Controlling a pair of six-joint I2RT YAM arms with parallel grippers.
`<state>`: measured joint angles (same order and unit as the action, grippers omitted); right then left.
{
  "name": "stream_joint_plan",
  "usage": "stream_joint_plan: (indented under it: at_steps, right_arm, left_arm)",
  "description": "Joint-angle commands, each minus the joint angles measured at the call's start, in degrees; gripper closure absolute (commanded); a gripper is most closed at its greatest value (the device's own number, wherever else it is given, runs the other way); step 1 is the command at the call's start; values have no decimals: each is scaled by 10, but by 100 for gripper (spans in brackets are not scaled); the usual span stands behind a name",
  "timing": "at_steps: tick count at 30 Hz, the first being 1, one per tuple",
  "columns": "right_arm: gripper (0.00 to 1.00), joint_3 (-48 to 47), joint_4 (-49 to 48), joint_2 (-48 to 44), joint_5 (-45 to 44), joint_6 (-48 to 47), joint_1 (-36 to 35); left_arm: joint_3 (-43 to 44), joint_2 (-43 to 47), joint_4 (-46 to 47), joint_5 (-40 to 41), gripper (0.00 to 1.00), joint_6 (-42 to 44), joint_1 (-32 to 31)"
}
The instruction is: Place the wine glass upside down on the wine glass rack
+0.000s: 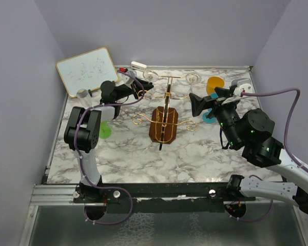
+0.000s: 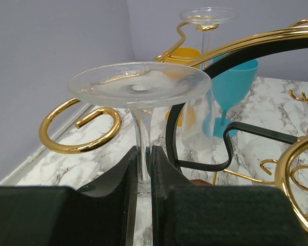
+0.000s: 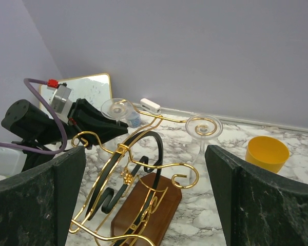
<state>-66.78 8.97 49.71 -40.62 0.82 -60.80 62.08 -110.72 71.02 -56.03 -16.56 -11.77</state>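
Note:
My left gripper is going to release the clear wine glass, now upside down beside a gold arm, in the rack's back gold curl (image 1: 145,76) (image 2: 90,124) nearest the whiteboard.
The clear wine glass (image 2: 138,84) is upside down, foot on top, with its stem between my left gripper's (image 2: 143,154) fingers, which are shut on it. It also shows in the top view (image 1: 149,76) and the right wrist view (image 3: 116,108). The stem stands just right of a gold curled arm (image 2: 79,128) of the wine glass rack (image 1: 165,125), at its far left side. A second clear glass (image 3: 204,126) hangs upside down on the far right arm. My right gripper (image 1: 197,105) is open and empty, right of the rack, facing it (image 3: 146,154).
A whiteboard (image 1: 87,70) leans at the back left. A yellow cup (image 1: 214,84) and a teal goblet (image 2: 236,82) stand right of the rack, near my right gripper. A green object (image 1: 105,130) lies by the left arm. A small white object (image 3: 150,106) lies at the back wall.

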Motion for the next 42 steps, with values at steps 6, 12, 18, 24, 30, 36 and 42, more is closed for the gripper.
stream_joint_plan:
  at_steps: [6,12,18,24,30,36,42]
  right_arm:
    - [1,1,-12,-5,-26,-8,0]
    - [1,-1,-20,-1,-25,-17,0]
    - [1,-2,-21,5,-24,-22,0]
    - [1,3,-19,-2,-29,-23,0]
    - [1,3,-15,-2,-29,-25,0]
    - [1,0,-20,0,-29,-32,0]
    - [1,-1,-23,8,-32,-39,0]
  left_arm:
    - [49,-31,4,26,100,-4,-10]
    - [65,-42,5,37,100,-16,-12]
    - [80,-52,3,49,100,-21,-12]
    - [86,-55,-5,53,100,-12,-10]
    - [108,-62,-30,59,100,-4,4]
    - [118,-66,-43,57,100,4,15]
    - [101,-57,-34,49,100,4,20]
